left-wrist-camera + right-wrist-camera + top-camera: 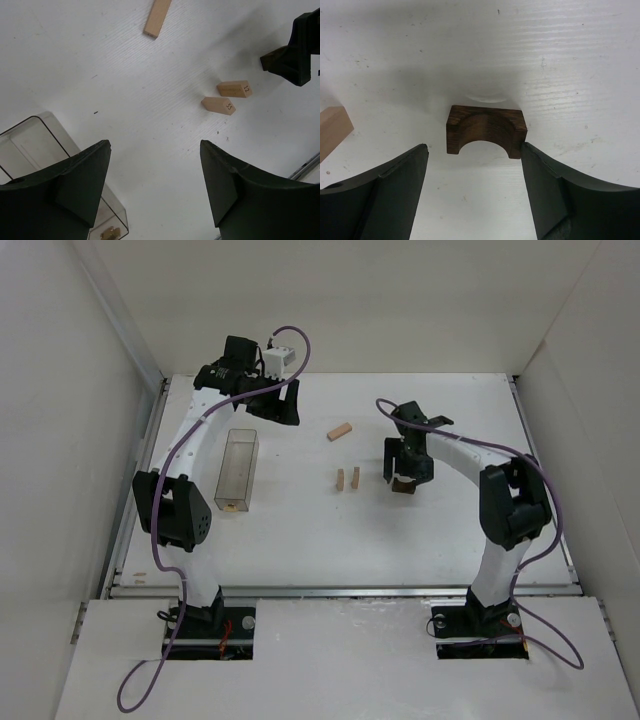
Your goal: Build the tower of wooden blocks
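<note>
One end of the dark brown arch-shaped block rests against a fingertip. I will open my right gripper wider, square it up, then close it on both ends [452,138].
Two small tan wood blocks [340,478] [355,477] stand side by side mid-table; they also show in the left wrist view [218,105] [234,89]. A third tan block [340,431] lies flat behind them, apart, and shows in the left wrist view [157,17]. My right gripper [404,478] is open and low over a dark brown arch-shaped block [486,130], which lies on the table just beyond the fingertips; the right gripper [474,147] holds nothing. My left gripper [278,408] is open and empty, raised at the back left [155,142].
A clear plastic box [237,470] lies at the left with a small tan piece [111,233] inside its near end. White walls enclose the table. A metal rail [340,585] runs along the front edge.
</note>
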Robot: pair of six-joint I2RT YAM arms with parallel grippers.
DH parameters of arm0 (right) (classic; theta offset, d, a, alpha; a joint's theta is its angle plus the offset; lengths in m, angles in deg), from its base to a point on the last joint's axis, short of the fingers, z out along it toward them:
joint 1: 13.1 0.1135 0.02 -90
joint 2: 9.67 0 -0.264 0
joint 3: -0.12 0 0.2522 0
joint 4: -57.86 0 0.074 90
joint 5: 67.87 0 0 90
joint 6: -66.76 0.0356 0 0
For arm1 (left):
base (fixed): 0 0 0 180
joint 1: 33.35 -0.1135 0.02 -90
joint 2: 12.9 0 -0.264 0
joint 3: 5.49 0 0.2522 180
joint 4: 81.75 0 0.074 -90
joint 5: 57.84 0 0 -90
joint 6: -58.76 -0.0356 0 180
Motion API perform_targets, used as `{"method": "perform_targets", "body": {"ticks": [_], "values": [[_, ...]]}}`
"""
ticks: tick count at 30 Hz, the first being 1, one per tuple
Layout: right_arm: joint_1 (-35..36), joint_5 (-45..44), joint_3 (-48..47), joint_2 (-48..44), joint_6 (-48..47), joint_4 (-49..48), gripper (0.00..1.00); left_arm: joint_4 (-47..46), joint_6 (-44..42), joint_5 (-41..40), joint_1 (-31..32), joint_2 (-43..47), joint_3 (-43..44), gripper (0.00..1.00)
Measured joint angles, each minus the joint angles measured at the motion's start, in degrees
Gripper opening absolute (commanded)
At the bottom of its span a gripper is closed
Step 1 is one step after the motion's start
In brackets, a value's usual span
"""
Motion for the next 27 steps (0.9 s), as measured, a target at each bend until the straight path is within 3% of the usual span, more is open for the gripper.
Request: {"method": "perform_targets", "body": {"ticks": [13,18,21,27], "values": [[0.0,-3.58,-0.11,0.63,0.31,0.22,0.79,0.46,-0.42,0.52,0.0,0.0,0.0,0.69],[-0.04,-4.66,-0.11,1.2,0.33,0.22,0.68,0.48,-0.42,0.87,0.0,0.0,0.0,0.69],[0.17,-4.98,-0.42,1.25,0.26,0.22,0.68,0.52,-0.42,0.92,0.0,0.0,0.0,0.69],[0.98,-5.75,-0.83,1.92,-0.07,0.48,0.8,0.57,-0.42,1.05,0.0,0.0,0.0,0.69]]}}
